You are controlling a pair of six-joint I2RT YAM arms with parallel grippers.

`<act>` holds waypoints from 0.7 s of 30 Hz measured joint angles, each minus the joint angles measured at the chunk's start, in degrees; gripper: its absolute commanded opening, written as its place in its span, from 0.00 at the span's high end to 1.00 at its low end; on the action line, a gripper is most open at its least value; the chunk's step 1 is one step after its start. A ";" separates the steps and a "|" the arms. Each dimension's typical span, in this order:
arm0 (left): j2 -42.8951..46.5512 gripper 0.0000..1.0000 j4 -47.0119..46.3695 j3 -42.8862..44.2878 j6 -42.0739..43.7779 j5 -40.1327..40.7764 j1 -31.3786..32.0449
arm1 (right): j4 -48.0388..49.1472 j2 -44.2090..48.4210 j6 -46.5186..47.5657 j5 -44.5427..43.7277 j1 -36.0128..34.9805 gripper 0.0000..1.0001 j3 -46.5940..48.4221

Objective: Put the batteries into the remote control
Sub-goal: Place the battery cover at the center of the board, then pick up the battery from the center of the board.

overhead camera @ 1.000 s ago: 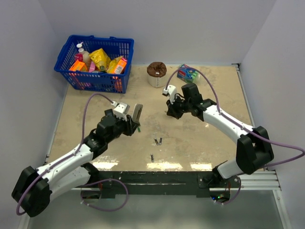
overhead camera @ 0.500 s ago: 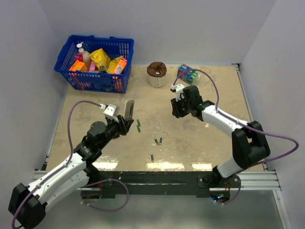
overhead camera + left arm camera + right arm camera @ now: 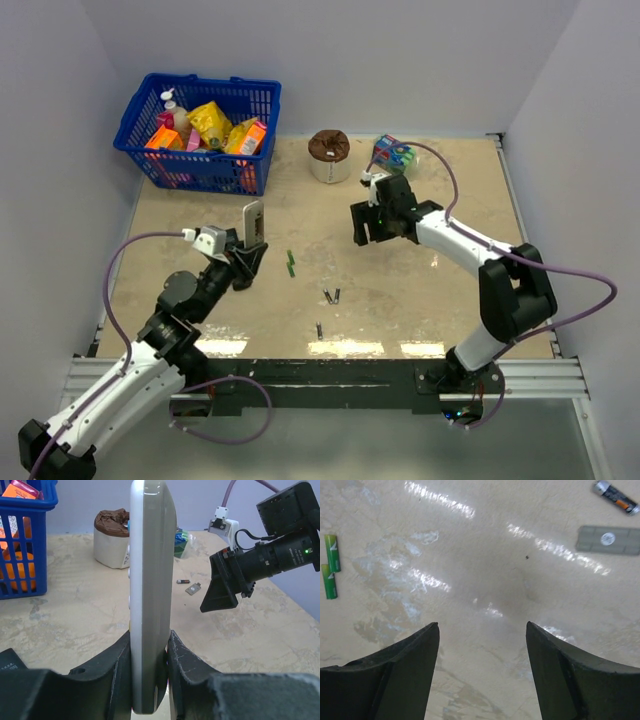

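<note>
The robot's right gripper should next close on the dark battery's body (image 3: 327, 296), the one nearer the left gripper in the side-by-side pair in the middle of the table.
The white remote control (image 3: 150, 580) stands upright and edge-on between the fingers of my left gripper (image 3: 150, 635), which is shut on its lower end. From above, the remote control (image 3: 253, 222) sticks up over the left gripper (image 3: 247, 252) at centre-left. My right gripper (image 3: 482, 625) hovers open over bare table with nothing between its fingers. It is the right gripper (image 3: 362, 228) right of centre. One dark battery (image 3: 615, 497) lies beyond it, next to a flat grey cover plate (image 3: 607, 539). Another battery (image 3: 319, 329) lies near the front edge.
Two green batteries lie between the arms. At the back left stands a blue basket (image 3: 262, 140) full of packets. A brown-topped white cup (image 3: 328, 155) and a green-blue packet (image 3: 393, 153) stand at the back.
My right gripper has gone from shut to open, shifting only slightly above the table. The left arm has pulled back to the left with the remote, uncovering the green batteries.
</note>
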State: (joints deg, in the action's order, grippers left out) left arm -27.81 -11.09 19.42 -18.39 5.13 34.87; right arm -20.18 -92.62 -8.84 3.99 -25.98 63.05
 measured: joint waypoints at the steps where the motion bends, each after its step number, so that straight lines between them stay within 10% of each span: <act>1: 0.96 1.00 -0.24 -0.61 -0.02 0.02 0.00 | -0.74 0.00 -1.25 -0.04 -0.87 0.27 -0.07; 21: -0.37 1.00 -8.15 -7.21 -7.13 -9.49 -0.70 | -9.90 -2.38 -14.86 -5.57 -24.26 0.67 3.45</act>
State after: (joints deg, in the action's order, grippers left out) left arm -28.18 -19.25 12.21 -25.52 -4.36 34.17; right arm -30.09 -95.00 -23.70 -1.58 -50.24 66.50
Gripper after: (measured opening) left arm 0.319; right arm 0.384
